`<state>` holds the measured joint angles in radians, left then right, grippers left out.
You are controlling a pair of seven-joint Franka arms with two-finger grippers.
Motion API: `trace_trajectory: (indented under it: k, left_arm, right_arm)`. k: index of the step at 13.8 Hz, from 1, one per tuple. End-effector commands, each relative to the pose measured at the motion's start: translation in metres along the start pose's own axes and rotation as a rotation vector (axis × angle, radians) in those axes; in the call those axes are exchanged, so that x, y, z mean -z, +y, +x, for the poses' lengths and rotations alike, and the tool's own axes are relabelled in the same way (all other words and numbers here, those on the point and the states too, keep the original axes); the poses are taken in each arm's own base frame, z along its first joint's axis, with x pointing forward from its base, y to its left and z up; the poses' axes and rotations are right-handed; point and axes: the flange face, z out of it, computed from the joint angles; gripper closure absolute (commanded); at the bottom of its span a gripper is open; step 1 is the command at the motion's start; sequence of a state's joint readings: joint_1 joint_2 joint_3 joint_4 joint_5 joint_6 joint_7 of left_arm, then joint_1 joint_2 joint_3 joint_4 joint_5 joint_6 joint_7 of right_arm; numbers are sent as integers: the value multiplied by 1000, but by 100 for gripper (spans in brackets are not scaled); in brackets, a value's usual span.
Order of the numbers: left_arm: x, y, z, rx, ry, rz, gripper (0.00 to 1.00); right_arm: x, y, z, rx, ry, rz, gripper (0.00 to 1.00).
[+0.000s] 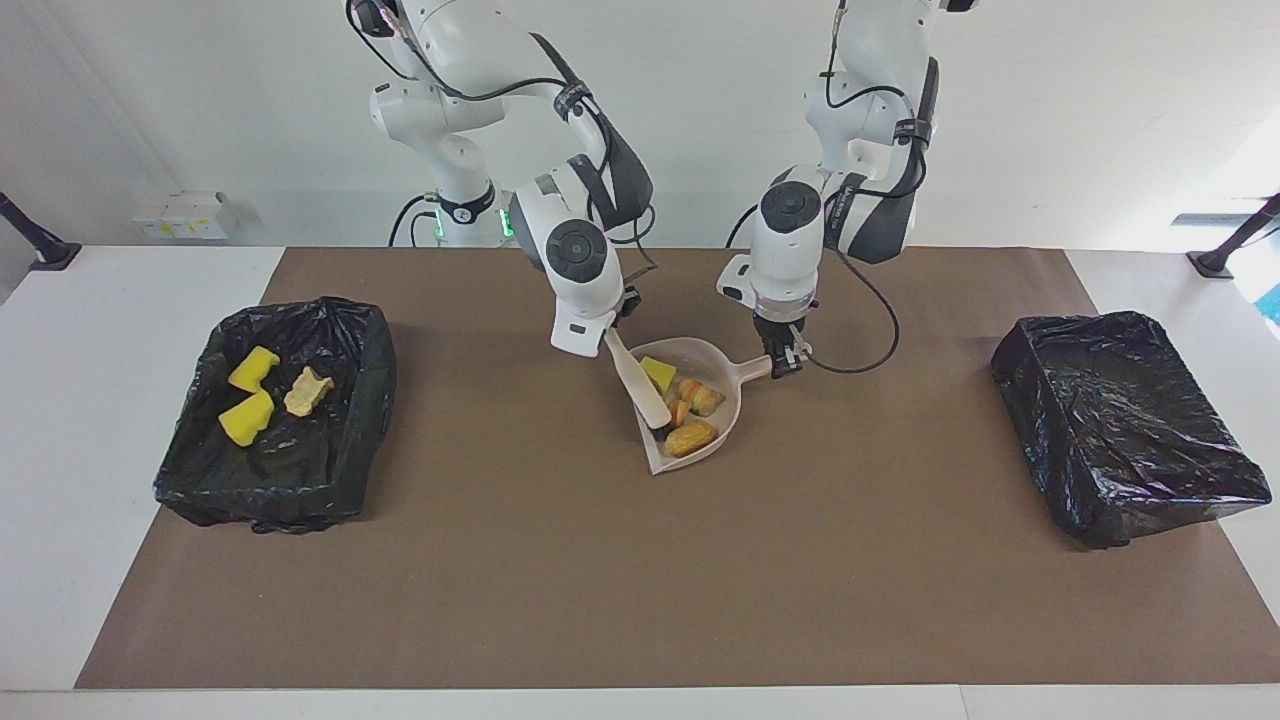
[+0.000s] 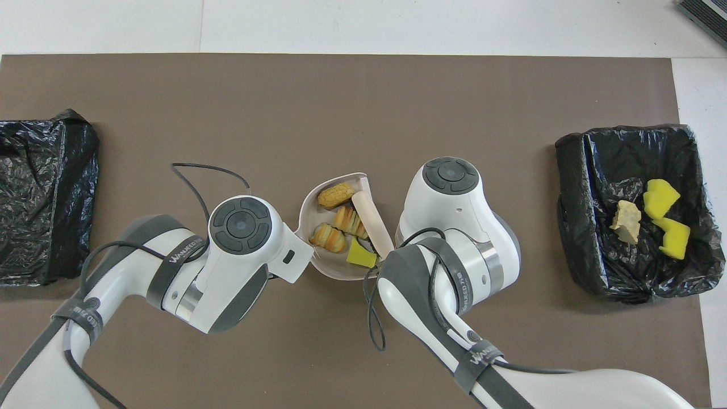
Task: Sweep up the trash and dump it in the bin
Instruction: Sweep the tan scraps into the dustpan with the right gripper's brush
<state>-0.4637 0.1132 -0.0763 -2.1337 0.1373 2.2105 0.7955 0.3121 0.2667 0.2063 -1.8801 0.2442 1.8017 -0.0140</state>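
Observation:
Next, my right gripper sets the beige sweeper paddle down on the bare brown mat (image 2: 348, 313) between my arms, closer to me than the dustpan.
A beige dustpan (image 1: 728, 378) lies mid-table on the brown mat and also shows in the overhead view (image 2: 311, 211). In it are a yellow wedge (image 1: 657, 373) and three orange-brown bread-like lumps (image 1: 691, 437). My left gripper (image 1: 787, 362) is shut on the dustpan's handle. My right gripper (image 1: 615, 325) is shut on a beige sweeper paddle (image 1: 640, 385), whose blade rests inside the pan beside the trash. The black-lined bin (image 1: 370, 340) at the right arm's end holds two yellow wedges (image 1: 246, 417) and a pale beige flaky piece (image 1: 307, 391).
A second black-lined bin (image 1: 1130, 420) stands at the left arm's end of the table with nothing showing inside. A black cable hangs from the left wrist (image 1: 870, 340) down to the mat near the dustpan's handle.

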Motion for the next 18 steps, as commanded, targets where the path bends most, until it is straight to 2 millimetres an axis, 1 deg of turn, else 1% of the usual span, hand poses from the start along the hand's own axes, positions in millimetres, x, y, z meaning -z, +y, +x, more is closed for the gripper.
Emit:
trace_trajectory:
  k: [1,3,4,5,6,7,8,9,10,11,12,13,15,16,17,18]
  left_arm:
    - [1,-7,-8,12,44,31,100]
    - [1,-16,-15,22,68,19,100]
    - [1,-17,-15,6,88,3,100]
    - [1,-22,-21,-3,101,-8,100]
    - [3,-29,-30,3,105,-9,100]
    - [9,-35,-35,0,109,-5,100]
    - [16,-40,-39,-3,116,-2,100]
    - [20,-48,-49,6,121,-15,100]
    - [28,-55,-55,-12,124,-28,100]
    - [38,-64,-64,-19,134,-49,100]
    - [47,-74,-77,-21,135,-65,100]
    - [50,-78,-83,-34,131,-78,100]
    - [49,-79,-89,-36,130,-79,100]
    - [47,-84,-97,-30,131,-79,100]
    - [45,-85,-101,-49,131,-79,100]
    - [42,-94,-122,-56,132,-79,100]
  right_arm:
    - [21,-6,-11,-57,24,28,100]
    - [43,-8,-23,-218,53,29,100]
    - [52,-14,-30,-287,63,27,100]
    - [58,-20,-37,-336,62,24,100]
    - [60,-22,-42,-358,41,18,100]
    - [61,-24,-49,-372,19,6,100]
    - [59,-30,-55,-399,1,-5,100]
    - [55,-45,-61,-420,-7,-21,100]
    - [51,-53,-65,-438,-8,-29,100]
    - [49,-54,-69,-451,-7,-29,100]
    - [44,-54,-71,-462,-10,-25,100]
    - [42,-56,-72,-459,14,-19,100]
    - [22,-82,-77,-432,57,20,100]
    - [12,-94,-80,-423,58,30,100]
    - [5,-106,-80,-422,60,26,100]
    - [-5,-118,-81,-433,61,21,100]
